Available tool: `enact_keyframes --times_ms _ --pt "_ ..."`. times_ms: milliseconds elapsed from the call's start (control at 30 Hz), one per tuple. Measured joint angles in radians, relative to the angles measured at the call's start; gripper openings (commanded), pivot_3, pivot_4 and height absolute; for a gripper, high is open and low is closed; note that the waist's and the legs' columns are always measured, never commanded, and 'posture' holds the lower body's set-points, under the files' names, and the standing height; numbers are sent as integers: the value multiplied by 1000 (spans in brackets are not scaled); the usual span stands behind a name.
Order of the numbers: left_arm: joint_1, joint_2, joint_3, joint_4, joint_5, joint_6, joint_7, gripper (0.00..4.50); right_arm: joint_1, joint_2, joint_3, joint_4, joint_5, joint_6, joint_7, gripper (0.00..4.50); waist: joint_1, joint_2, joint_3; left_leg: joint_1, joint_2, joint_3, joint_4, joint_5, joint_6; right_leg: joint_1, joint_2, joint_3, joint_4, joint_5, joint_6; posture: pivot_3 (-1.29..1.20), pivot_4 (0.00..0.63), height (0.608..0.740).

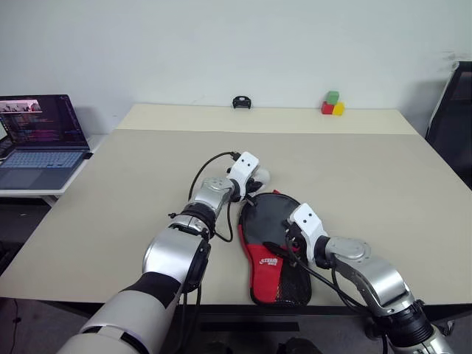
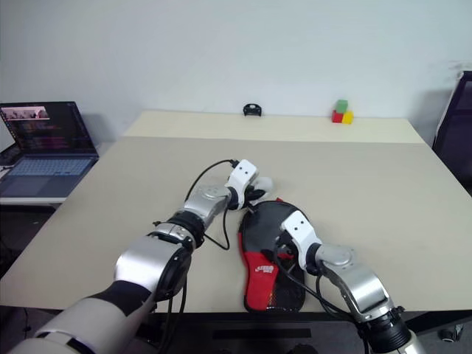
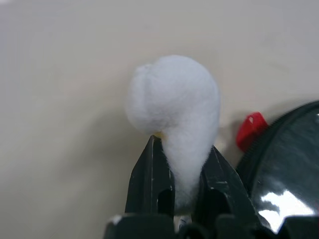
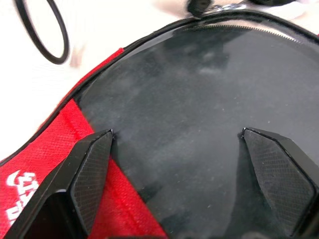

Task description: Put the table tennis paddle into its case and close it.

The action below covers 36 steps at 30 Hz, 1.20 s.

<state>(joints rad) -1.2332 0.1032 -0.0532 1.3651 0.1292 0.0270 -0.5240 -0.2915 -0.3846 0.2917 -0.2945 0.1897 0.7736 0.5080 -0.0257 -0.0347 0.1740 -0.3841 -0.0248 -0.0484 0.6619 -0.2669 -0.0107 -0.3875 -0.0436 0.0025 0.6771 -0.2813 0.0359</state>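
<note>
The robot's left gripper needs to release the white fluffy tuft on the table (image 1: 305,189) beside the far rim of the case, toward the black chair.
The case (image 1: 274,259) lies on the table near the front edge, red logo panel and mesh toward me. A glossy round black face (image 4: 199,114), the case's own cover, fills its wide far end, with zipper teeth along the far rim. The handle is hidden. My right gripper (image 4: 177,132) rests its fingertips on that black face, open, with nothing between its fingers (image 4: 92,169). At the case's far end my left gripper (image 3: 182,144) is shut on a white fluffy tuft (image 3: 172,99), beside a small red tab (image 3: 250,130) on the case's edge.
A laptop (image 1: 40,140) stands on a low side table at the left. Coloured blocks (image 1: 332,103) and a small black object (image 1: 242,102) sit at the table's far edge. A black chair (image 1: 457,125) is at the right. A black cable (image 4: 42,30) loops beside the case.
</note>
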Motion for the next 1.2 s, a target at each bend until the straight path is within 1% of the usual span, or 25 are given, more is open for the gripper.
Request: enact_keyframes --times_ms 267,600,833,1067,1133,1200 --pt "-57 -54 -3 17 54 -37 83 108 43 37 1 -64 -11 41 -57 4500 0 0 0 0 0 0 -1 0 0 0 0 -1 -1 0 1 0 150 740" --pt "-110 -194 -47 28 141 -58 109 107 125 78 1 -157 -12 75 -138 4500 0 0 0 -1 0 -1 -1 -1 -1 0 0 -1 -3 -2 3 0 150 740" --pt "-112 -251 -58 29 165 -69 99 107 163 91 12 -213 -11 109 -160 4500 1 0 -1 -1 -1 -1 -1 -1 -1 1 0 -2 -3 -2 4 0 150 740" --pt "-87 -256 -98 29 198 -81 10 107 161 98 13 -213 -11 120 -166 4500 0 0 -2 0 -2 -2 -1 -1 -1 3 0 -3 -3 -3 5 0 150 740" --pt "-74 -255 -103 29 202 -81 -16 851 158 101 13 -212 -11 125 -167 4500 0 0 -2 0 -2 -2 -1 -1 -1 3 0 -3 -3 -3 5 0 150 740" --pt "-71 -254 -106 29 206 -80 -34 1434 156 101 13 -212 -11 128 -167 4500 0 0 -2 0 -2 -2 -1 -1 -1 3 0 -3 -3 -3 5 0 150 740"
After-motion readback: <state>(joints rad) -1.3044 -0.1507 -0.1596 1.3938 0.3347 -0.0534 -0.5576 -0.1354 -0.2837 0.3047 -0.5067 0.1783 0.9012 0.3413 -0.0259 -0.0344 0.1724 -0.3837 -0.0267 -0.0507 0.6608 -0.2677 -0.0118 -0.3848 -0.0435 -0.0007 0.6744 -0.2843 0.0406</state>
